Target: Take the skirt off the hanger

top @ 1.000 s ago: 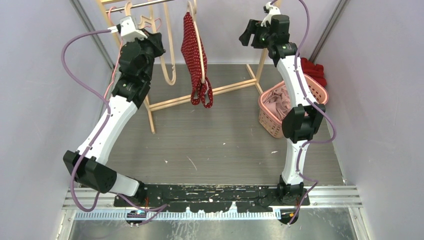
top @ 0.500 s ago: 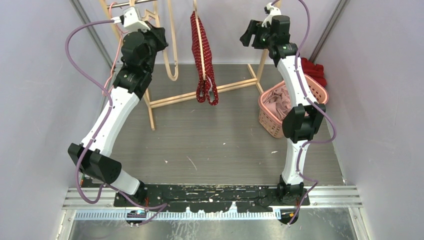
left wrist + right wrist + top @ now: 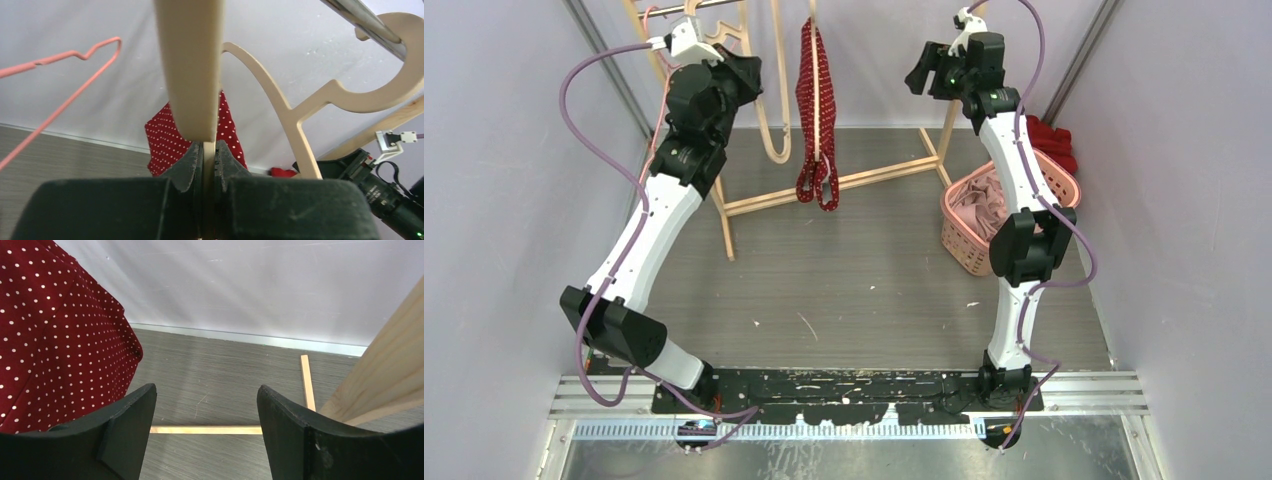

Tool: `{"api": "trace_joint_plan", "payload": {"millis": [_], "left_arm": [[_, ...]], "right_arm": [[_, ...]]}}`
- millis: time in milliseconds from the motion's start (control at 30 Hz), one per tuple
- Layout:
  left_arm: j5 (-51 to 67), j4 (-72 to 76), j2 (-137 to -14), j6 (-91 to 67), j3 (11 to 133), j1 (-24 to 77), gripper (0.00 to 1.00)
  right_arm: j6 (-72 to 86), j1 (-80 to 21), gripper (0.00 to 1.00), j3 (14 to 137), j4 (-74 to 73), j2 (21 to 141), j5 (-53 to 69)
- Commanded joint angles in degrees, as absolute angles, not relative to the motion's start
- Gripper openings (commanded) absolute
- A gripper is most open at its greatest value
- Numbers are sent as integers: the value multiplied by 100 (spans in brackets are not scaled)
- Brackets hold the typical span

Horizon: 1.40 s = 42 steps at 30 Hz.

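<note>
Next, my left gripper releases the bare beige hanger below the metal rail, next to the pink wire hanger point(image 3: 722, 97).
A red skirt with white dots point(image 3: 815, 118) hangs on a wooden hanger point(image 3: 820, 90) from the rail at the back. It also shows in the left wrist view point(image 3: 162, 140) and the right wrist view point(image 3: 60, 340). My left gripper point(image 3: 746, 74) is shut on a bare beige hanger point(image 3: 771, 110) just left of the skirt; the jaws point(image 3: 208, 150) pinch its thin arm point(image 3: 192, 75). My right gripper point(image 3: 921, 73) is open and empty, to the right of the skirt, its jaws point(image 3: 205, 410) wide apart above the floor.
A wooden rack frame point(image 3: 844, 185) stands at the back with a metal rail point(image 3: 370, 25). Another wooden hanger point(image 3: 350, 95) and a pink wire hanger point(image 3: 60, 65) hang there. A pink basket point(image 3: 1009, 215) of clothes sits at the right, with a red cloth point(image 3: 1049, 140) behind it.
My left gripper has moved slightly right with the beige hanger in it. The skirt has swung right, then back left. The right arm has not moved.
</note>
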<state>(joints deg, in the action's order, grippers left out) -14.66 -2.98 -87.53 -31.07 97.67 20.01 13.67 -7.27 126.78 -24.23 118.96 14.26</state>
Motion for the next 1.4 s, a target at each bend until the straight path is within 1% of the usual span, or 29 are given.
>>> {"api": "trace_joint_plan", "payload": {"millis": [0,167,333,533,700,867,967,1000,1033,1067,1133,1233,1367], "left_arm": [[-1068,378,-8594,-3505,9751,1937,0],[-997,256,-8630,-3736,9928,1908,0],[-1094,-655,-8818,-3603,10502,1909,0],[-1519,-1869,-9061,-2849,11038,1906,0],[-1570,-2640,-9258,-2528,11335,1901,0],[-1623,-2860,-9221,-2452,11202,1903,0],[-1666,-3010,-9287,-2301,11354,1898,0],[-1698,-3111,-9328,-2249,11437,1898,2],[-1743,-3206,-9355,-2191,11505,1898,6],[-1795,-3268,-9375,-2125,11540,1904,14],[-1932,-3296,-9348,-2015,11519,1901,22],[-2154,-3261,-9273,-1817,11467,1903,29],[-2274,-3037,-9085,-1607,11371,1898,32]], "right_arm": [[1432,-659,78,12652,-2191,11461,1389],[1418,-659,78,12644,-2198,11430,1389],[1469,-659,78,12619,-2168,11413,1404],[1523,-659,78,12622,-2136,11391,1441],[1533,-658,78,12613,-2127,11369,1455],[1529,-657,78,12597,-2129,11340,1451],[1536,-657,78,12590,-2129,11330,1450],[1538,-657,78,12586,-2125,11329,1450],[1535,-653,78,12586,-2123,11329,1452],[1533,-646,78,12590,-2119,11329,1450],[1525,-654,78,12584,-2126,11321,1450],[1510,-651,78,12582,-2135,11312,1437],[1495,-653,78,12560,-2128,11307,1433]]}}
